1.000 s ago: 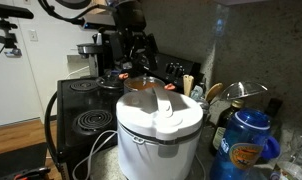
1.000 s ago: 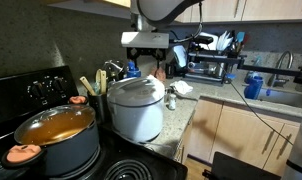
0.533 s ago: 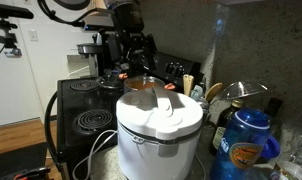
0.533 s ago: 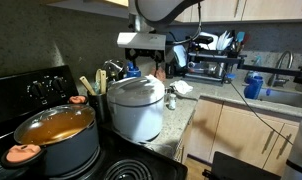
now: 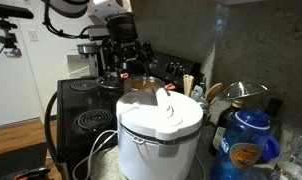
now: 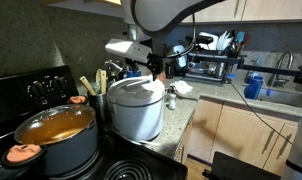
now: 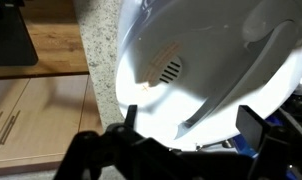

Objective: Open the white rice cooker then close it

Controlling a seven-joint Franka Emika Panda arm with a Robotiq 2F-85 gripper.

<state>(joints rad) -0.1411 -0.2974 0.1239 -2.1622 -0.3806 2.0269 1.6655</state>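
Next, I move my gripper to the white rice cooker's raised lid handle (image 5: 170,109) (image 7: 207,112) and close it there, near the front edge of the lid.
The white rice cooker (image 5: 159,128) stands on the counter with its domed lid down; it also shows in an exterior view (image 6: 136,105) and fills the wrist view (image 7: 206,60). Its white cord (image 5: 96,152) lies beside it. My gripper (image 5: 130,55) hangs above and behind the cooker, also seen from the side (image 6: 141,60). In the wrist view the two dark fingers (image 7: 191,125) stand wide apart over the lid, holding nothing.
An open pot with orange handles (image 6: 56,130) sits on the black stove (image 5: 86,105). A blue lidded bottle (image 5: 246,140) stands beside the cooker. Utensils (image 6: 94,85), a dish rack (image 6: 216,60) and a sink (image 6: 281,95) lie along the counter.
The arm has swung and tilted, moving the gripper lower and closer over the cooker's lid. The cooker has not moved.
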